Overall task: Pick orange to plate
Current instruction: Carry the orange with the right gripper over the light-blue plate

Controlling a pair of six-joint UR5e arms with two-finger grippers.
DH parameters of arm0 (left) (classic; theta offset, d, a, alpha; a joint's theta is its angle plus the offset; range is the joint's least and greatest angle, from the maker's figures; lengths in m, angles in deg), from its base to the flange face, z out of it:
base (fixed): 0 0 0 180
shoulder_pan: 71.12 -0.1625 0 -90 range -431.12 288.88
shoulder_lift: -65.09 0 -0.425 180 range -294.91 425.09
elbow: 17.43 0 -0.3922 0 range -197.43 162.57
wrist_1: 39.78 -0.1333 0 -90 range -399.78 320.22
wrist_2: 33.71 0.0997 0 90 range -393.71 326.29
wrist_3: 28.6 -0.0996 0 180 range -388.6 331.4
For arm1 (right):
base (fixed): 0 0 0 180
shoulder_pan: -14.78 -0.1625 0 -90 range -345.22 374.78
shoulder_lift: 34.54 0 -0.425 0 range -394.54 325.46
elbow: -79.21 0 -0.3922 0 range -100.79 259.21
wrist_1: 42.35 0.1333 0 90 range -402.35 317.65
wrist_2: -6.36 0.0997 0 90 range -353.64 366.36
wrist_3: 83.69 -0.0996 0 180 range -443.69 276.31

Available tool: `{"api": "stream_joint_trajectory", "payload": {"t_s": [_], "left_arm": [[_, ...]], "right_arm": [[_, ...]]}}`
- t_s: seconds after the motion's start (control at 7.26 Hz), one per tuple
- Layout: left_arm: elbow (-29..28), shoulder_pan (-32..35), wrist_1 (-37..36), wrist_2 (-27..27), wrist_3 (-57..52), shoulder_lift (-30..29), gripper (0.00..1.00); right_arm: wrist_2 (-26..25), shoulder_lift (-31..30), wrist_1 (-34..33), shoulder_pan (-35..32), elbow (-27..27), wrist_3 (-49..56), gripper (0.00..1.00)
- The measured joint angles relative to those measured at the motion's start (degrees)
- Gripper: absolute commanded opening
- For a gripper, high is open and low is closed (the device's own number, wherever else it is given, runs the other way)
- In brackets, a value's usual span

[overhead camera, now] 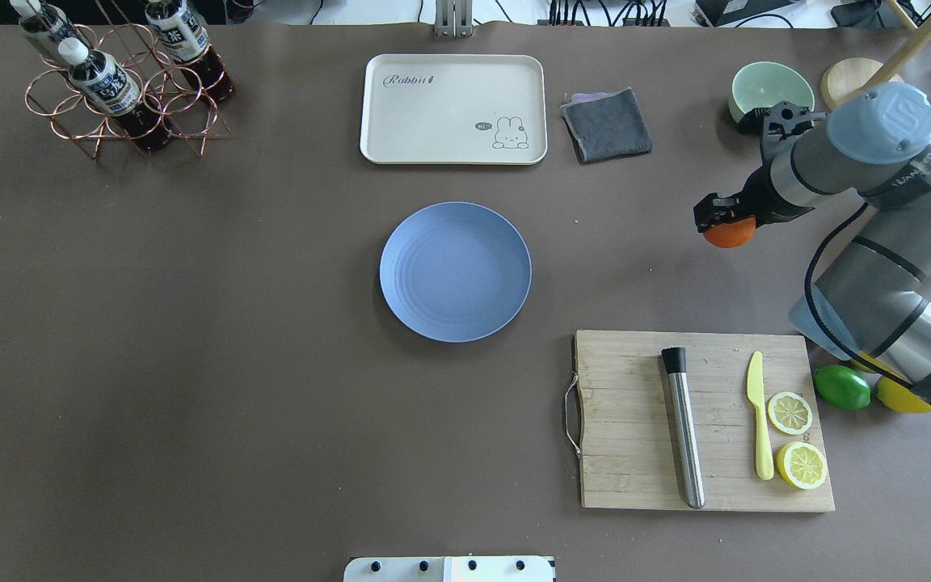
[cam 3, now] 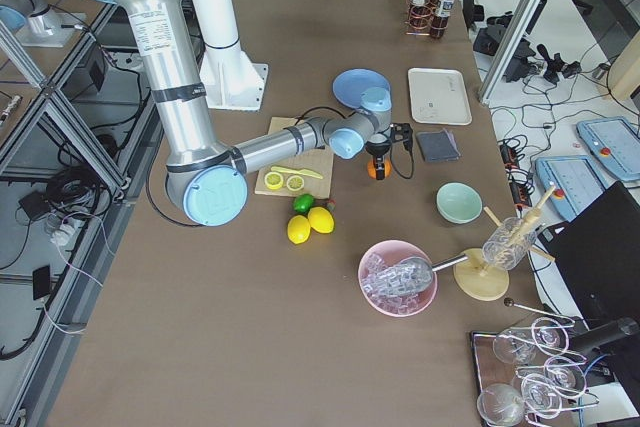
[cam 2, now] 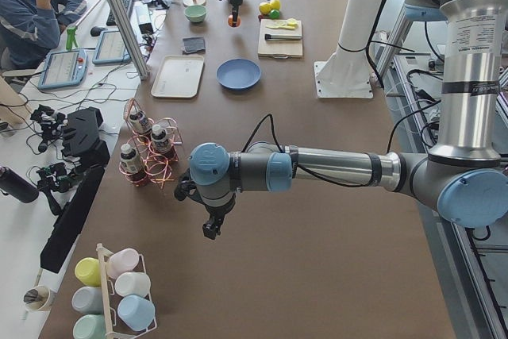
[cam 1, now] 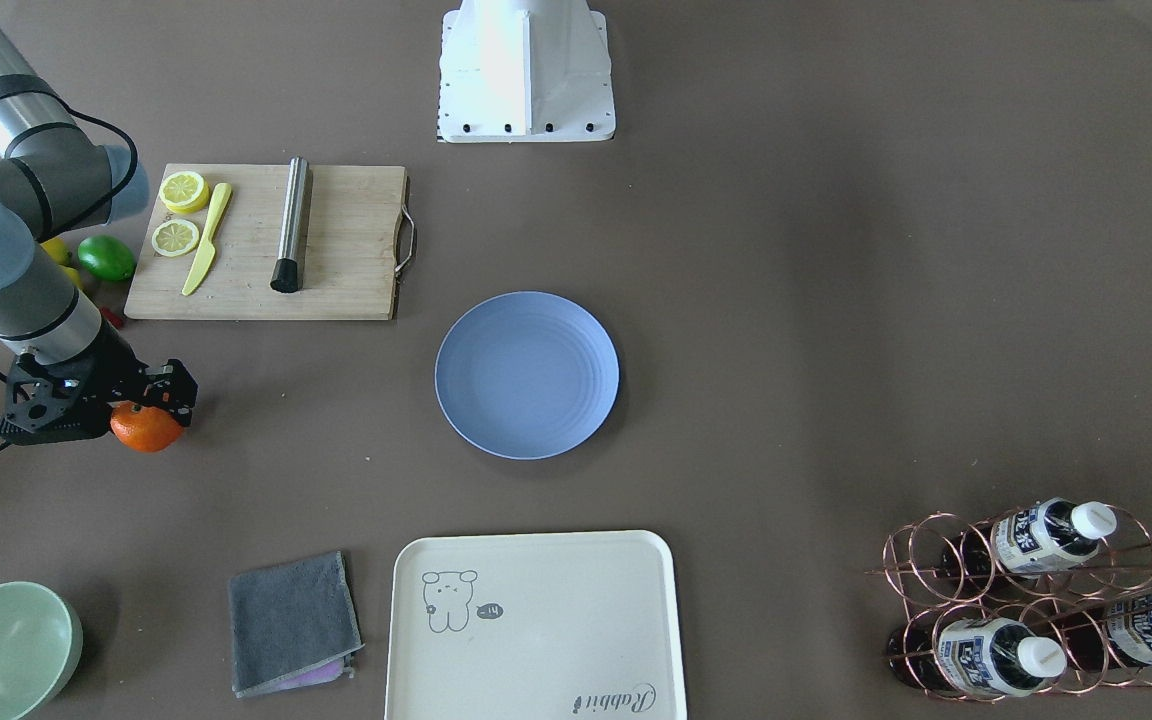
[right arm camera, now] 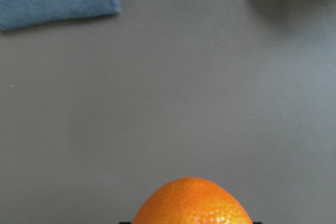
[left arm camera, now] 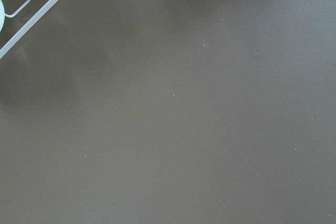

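The robot's right gripper should release the orange on the middle of the pale blue plate (cam 1: 526, 368).
The orange (cam 1: 146, 430) (overhead camera: 730, 235) sits between the fingers of my right gripper (cam 1: 149, 408) (overhead camera: 722, 220), which is shut on it. In the right wrist view the orange (right arm camera: 192, 202) fills the bottom centre, over bare brown table. I cannot tell whether it touches the table. The pale blue plate (cam 1: 526, 375) (overhead camera: 455, 271) lies bare at the table's middle, well apart from the orange. My left gripper (cam 2: 211, 229) hangs over the table's far left end, seen only from the side, so I cannot tell its state.
A cutting board (overhead camera: 704, 420) holds lemon slices, a yellow knife and a metal cylinder. A lime (overhead camera: 841, 387) and two lemons lie beside it. A cream tray (overhead camera: 453, 109), grey cloth (overhead camera: 607, 123), green bowl (overhead camera: 768, 85) and bottle rack (overhead camera: 122, 81) line the far edge.
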Motion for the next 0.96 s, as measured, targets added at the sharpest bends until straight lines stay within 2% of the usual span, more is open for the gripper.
{"api": "stream_joint_trajectory", "payload": {"t_s": [0.14, 0.41, 0.69, 0.96], "left_arm": [[0.1, 0.0, 0.0, 0.0, 0.0, 0.4, 0.99], [0.3, 0.0, 0.0, 0.0, 0.0, 0.7, 0.98], [0.4, 0.0, 0.0, 0.0, 0.0, 0.9, 0.98], [0.4, 0.0, 0.1, 0.0, 0.0, 1.4, 0.99]], "right_arm": [[-0.7, 4.2, -4.8, 1.6, 1.2, -4.8, 0.0], [-6.2, 13.2, -9.7, 8.7, 0.4, -20.0, 0.0], [-13.1, 23.6, -11.8, 15.8, -6.7, -31.8, 0.0], [-16.3, 31.0, -13.2, 19.8, -14.2, -35.3, 0.0]]}}
